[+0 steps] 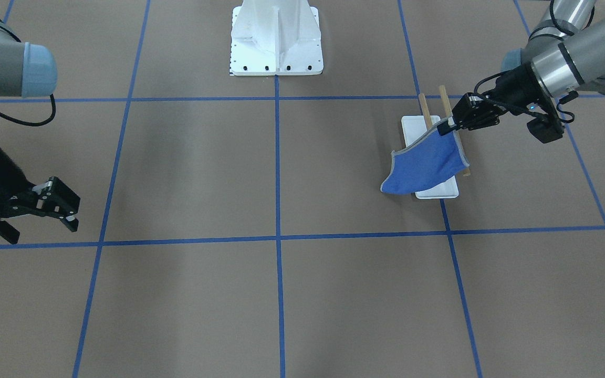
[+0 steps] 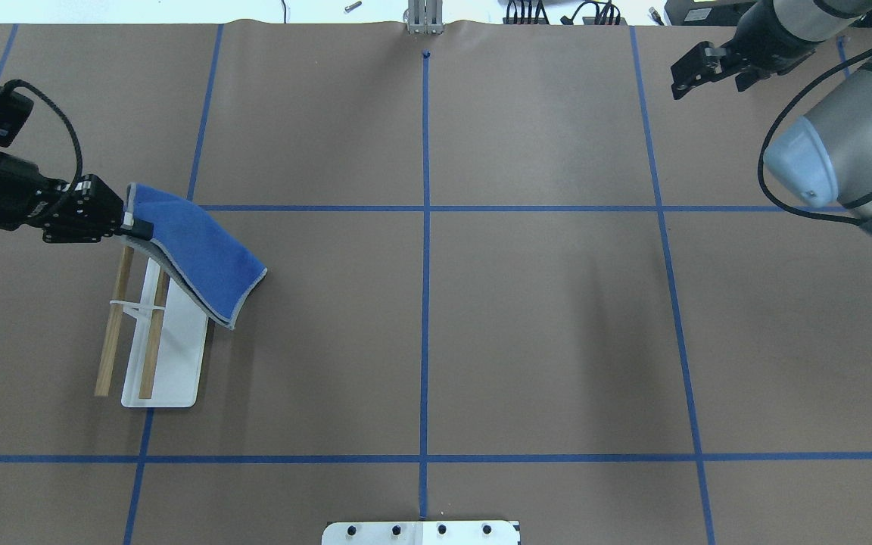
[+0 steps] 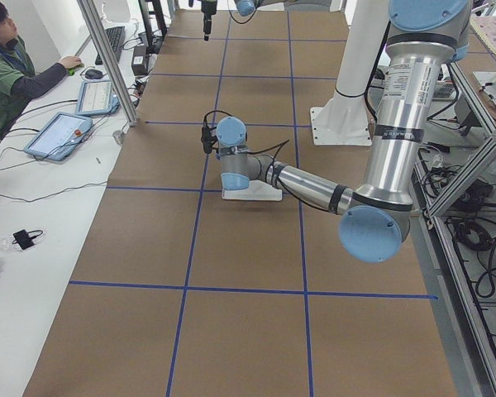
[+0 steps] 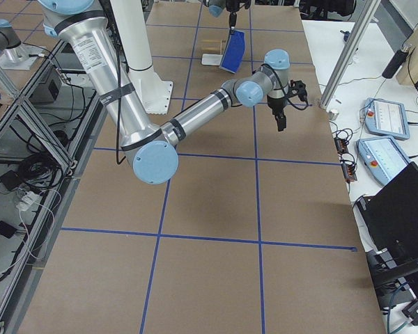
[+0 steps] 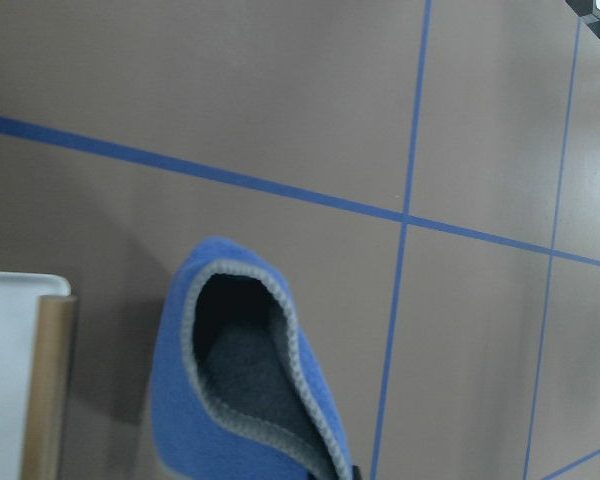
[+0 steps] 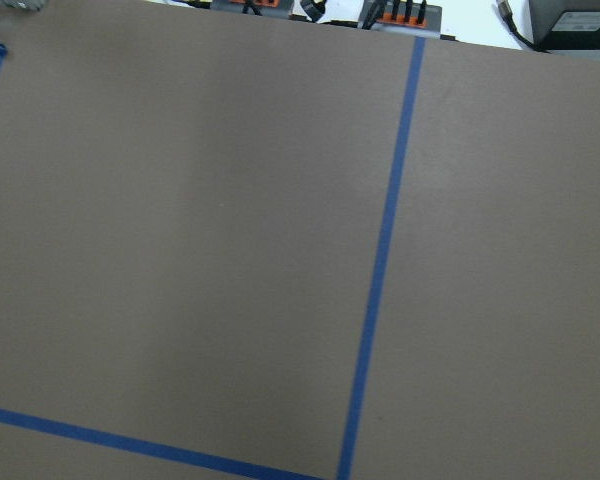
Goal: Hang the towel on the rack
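My left gripper is going to release the royal-blue towel draped across both wooden rods [image 1: 456, 160] above the white base.
The royal-blue towel [image 1: 424, 165] with grey edging hangs folded from my left gripper [image 1: 445, 127], which is shut on one of its corners. In the overhead view the towel [image 2: 195, 253] covers the far ends of the rack's two wooden rods [image 2: 113, 333] and sags off the side of the white base [image 2: 179, 356]. I cannot tell whether it touches the rods. The left wrist view shows the towel's open fold [image 5: 235, 400] next to one rod [image 5: 48, 390]. My right gripper [image 1: 66, 212] is open and empty, far from the rack.
The large white bolted pedestal [image 1: 276, 44] stands at the table's middle on the robot's side. Blue tape lines grid the brown table. An operator [image 3: 16, 66] sits at a side bench with tablets.
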Motion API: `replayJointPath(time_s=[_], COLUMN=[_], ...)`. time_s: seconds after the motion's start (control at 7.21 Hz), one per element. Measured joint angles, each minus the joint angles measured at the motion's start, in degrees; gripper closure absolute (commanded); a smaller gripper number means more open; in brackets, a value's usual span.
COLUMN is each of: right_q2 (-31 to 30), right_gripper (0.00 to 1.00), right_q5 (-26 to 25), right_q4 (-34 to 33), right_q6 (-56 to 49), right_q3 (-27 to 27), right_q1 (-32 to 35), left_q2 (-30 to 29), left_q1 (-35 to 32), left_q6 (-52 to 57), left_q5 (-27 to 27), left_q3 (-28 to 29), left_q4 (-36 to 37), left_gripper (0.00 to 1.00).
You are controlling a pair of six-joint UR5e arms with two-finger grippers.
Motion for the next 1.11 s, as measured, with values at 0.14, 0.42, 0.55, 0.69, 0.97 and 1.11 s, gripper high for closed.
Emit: replayJointPath(time_s=[0.14,0.42,0.55,0.69,0.97,1.11], right_q2=[-2.7,-8.5,-11.1,-13.0,-15.1,-15.6], right_gripper=[0.00,0.00,0.00,0.00,0.00,0.00], right_q5=[0.6,3.4,5.3,6.3,6.8,6.9], right_q4=[-0.1,0.1,0.3,0.4,0.4,0.4], right_q6=[-5.6,-15.7,-19.7,-23.5,-27.3,-27.7], right_q3=[-1.4,-3.5,-4.4,-4.8,-5.1,-5.1], right_q1=[2.5,7.7,10.2,12.2,14.2,14.7], left_q2=[2.0,4.5,5.5,6.2,7.9,8.9], left_q1=[-0.9,-2.9,-3.4,-3.8,-4.1,-4.1], left_q6=[0.1,2.3,5.2,7.4,10.8,12.7], left_q5=[-0.2,-0.4,-0.5,-0.5,-0.6,-1.0], left_q3=[0.2,2.1,4.0,5.4,6.4,6.5], left_q4=[-1.9,-3.9,-4.9,-5.5,-6.0,-6.7], left_gripper=[1.00,1.00,1.00,1.00,0.66,0.01])
